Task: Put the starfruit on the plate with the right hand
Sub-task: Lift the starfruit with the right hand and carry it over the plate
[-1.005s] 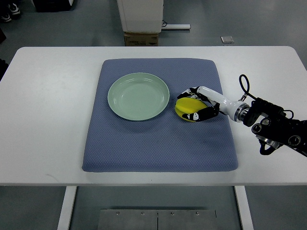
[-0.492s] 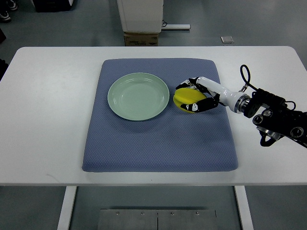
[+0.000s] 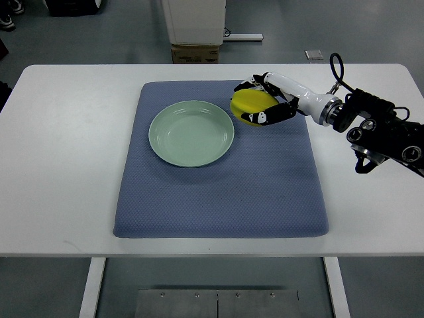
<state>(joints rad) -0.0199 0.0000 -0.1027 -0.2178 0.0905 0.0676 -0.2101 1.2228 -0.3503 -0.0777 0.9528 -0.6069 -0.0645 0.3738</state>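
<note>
The robot's right gripper will release the yellow starfruit on the pale green plate, off its middle (image 3: 205,140) toward the robot's arm.
A yellow starfruit (image 3: 249,102) is held in my right hand (image 3: 260,103), whose black and white fingers are curled around it. The hand hovers above the blue mat, just right of and slightly behind the pale green plate (image 3: 191,133). The plate lies empty on the mat's left-centre. My right arm (image 3: 371,129) comes in from the right edge. No left arm shows.
A blue padded mat (image 3: 218,192) covers the middle of the white table (image 3: 66,165). Beyond the table's far edge stand a cardboard box (image 3: 195,53) and a white cabinet base (image 3: 193,20) on the floor.
My right hand has lifted the starfruit off the mat and carried it up and to the left, toward the plate's far right rim.
</note>
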